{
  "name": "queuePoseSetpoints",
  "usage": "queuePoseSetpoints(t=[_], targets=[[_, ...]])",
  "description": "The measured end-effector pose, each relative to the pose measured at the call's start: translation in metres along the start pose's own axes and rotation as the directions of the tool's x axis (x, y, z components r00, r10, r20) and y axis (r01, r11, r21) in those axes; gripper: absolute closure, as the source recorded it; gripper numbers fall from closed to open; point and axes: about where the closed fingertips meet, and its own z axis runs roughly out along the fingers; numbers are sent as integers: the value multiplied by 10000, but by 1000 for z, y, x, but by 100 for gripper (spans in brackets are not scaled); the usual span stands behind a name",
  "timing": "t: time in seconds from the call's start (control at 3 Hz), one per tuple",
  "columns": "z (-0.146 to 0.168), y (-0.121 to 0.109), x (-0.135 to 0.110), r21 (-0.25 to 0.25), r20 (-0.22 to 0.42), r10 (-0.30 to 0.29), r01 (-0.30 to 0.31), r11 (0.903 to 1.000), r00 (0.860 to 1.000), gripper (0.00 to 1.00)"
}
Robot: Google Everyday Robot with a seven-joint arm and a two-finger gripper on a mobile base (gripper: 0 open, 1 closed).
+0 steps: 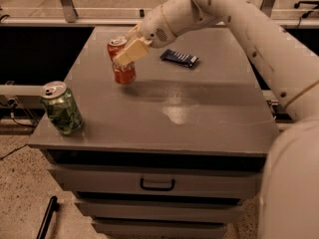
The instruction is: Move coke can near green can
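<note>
I need to let go of the coke can upright on the grey cabinet top close beside the green can (pixel 114 125), near the front edge.
The red coke can (pixel 123 68) is in the camera view at the back left of the grey cabinet top (pixel 199 113), tilted and held just above the surface. My gripper (pixel 123 55) is shut on its upper half, with a tan finger (pixel 131 51) across the can's front. The white arm reaches in from the upper right. The green can (pixel 63 109) stands upright at the front left corner of the top, well apart from the coke can and nearer to the camera.
A dark blue snack packet (pixel 179 58) lies flat at the back, right of the gripper. The cabinet has drawers with a black handle (pixel 157 184). A metal rail (pixel 15 89) runs off to the left. A black rod (pixel 46 217) lies on the floor.
</note>
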Motion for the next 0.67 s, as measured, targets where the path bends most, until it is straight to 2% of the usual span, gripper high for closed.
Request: queuePoseSetpoints(t=[0.33, 0.67], targets=[[-28, 64, 11, -913, -27, 47, -50, 9958, 10000, 100], [-37, 117, 23, -1519, -78, 0, -12, 9884, 10000, 100]])
